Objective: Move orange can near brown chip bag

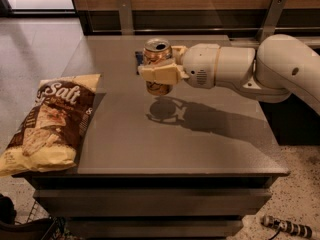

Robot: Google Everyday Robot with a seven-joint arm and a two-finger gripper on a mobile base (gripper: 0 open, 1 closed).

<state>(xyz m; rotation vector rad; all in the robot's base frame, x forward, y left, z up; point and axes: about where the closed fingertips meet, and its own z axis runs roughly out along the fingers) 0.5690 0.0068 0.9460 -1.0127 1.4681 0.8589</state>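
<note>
My gripper is going to let go of the orange can on the table's front part (115,148), next to the brown chip bag. The can is now above the table's middle.
The orange can (157,54) is upright in the air above the middle of the grey table (200,149), held in my gripper (159,73), which is shut on it. The white arm (260,71) reaches in from the right. The can's shadow lies on the table just below it. The brown chip bag (50,121) with white "Salt" lettering lies flat at the table's left edge, partly overhanging it. The can is to the right of the bag and a little farther back, with a clear gap between them.
A flat dark blue snack packet (138,60) lies behind the can, mostly hidden by it. A wooden wall with metal brackets (125,14) runs along the table's back edge. Tiled floor is at the left.
</note>
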